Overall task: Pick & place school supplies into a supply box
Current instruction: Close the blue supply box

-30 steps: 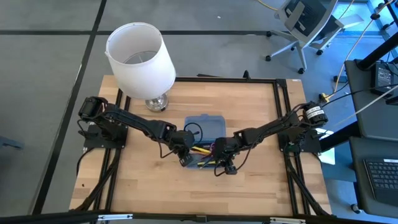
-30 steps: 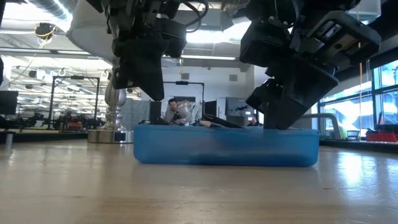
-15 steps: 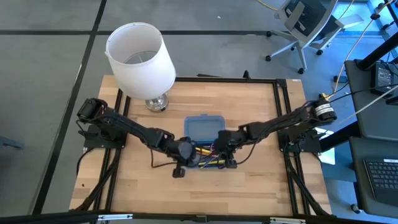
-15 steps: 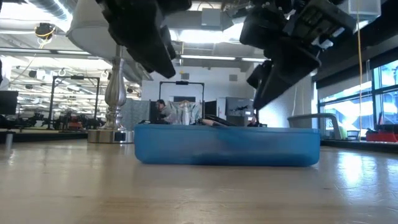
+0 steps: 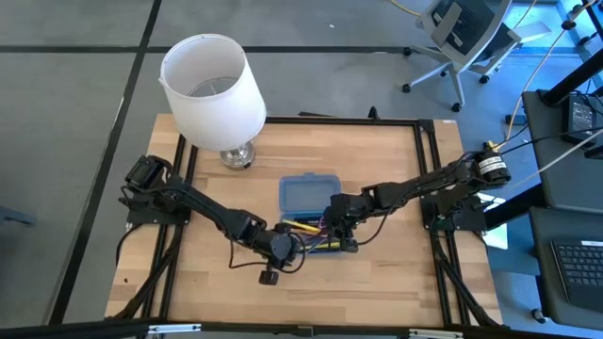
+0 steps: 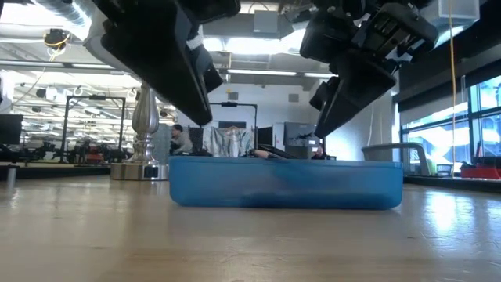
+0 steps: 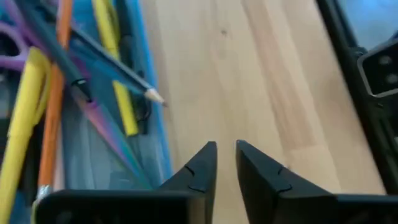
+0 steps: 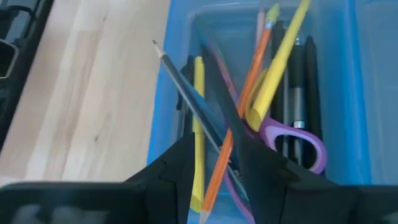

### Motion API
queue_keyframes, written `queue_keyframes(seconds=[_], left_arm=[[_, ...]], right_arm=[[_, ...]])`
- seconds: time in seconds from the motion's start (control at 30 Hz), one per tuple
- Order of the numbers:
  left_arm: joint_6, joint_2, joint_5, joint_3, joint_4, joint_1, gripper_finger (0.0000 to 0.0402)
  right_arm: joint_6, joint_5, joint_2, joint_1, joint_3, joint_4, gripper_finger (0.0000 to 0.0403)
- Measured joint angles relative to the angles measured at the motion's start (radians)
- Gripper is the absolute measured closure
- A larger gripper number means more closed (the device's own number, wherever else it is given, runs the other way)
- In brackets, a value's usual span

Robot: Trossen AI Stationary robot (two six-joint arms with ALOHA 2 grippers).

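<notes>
My left fingers are over wood beside the supply box's side; they should open and pinch that side (image 7: 163, 155) to steady it before I lift the lid.
The translucent blue supply box (image 5: 309, 196) lies open on the table, and its near half holds pens, pencils and purple-handled scissors (image 8: 305, 140). A blue-grey pencil (image 8: 186, 87) lies aslant across the others, its tip (image 7: 155, 96) sticking out over the box's near wall (image 7: 158, 143). My left gripper (image 7: 226, 155) hangs over bare wood just near of the box, open by a narrow gap and holding nothing. My right gripper (image 8: 214, 149) hovers open above the filled half, one finger on either side of the slanting pencil and an orange pencil (image 8: 239, 118). In the low view both grippers (image 6: 184, 86) (image 6: 333, 117) stand above the box rim (image 6: 286, 160).
A table lamp with a white shade (image 5: 212, 85) and a silver base (image 6: 141, 168) stands at the far left of the table. Black frame rails run along the table's edges (image 5: 429, 160). Bare wood lies near of the box (image 5: 311, 292).
My left gripper has drawn back from the box toward the table's near edge and now hangs over bare wood. My right gripper has risen and shifted toward the far edge, over the filled half. The box has stayed put.
</notes>
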Motion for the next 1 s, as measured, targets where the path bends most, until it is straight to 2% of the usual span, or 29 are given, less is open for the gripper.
queue_keyframes(seconds=[0.17, 0.33, 0.8, 1.0], left_arm=[[-0.067, 0.001, -0.102, 0.0, -0.025, 0.0, 0.0313], [-0.1, 0.001, -0.117, 0.0, -0.041, 0.003, 0.0298], [-0.127, 0.082, -0.12, -0.001, -0.043, 0.002, 0.0299], [-0.107, 0.084, -0.124, -0.001, -0.046, 0.002, 0.0322]], right_arm=[[0.001, 0.024, 0.0, 0.0, 0.0, -0.003, 0.0279], [0.023, 0.039, -0.012, 0.0, 0.001, -0.035, 0.0279], [0.027, 0.118, -0.067, 0.0, 0.002, -0.053, 0.0279], [0.035, 0.126, -0.076, -0.005, 0.002, -0.077, 0.0279]])
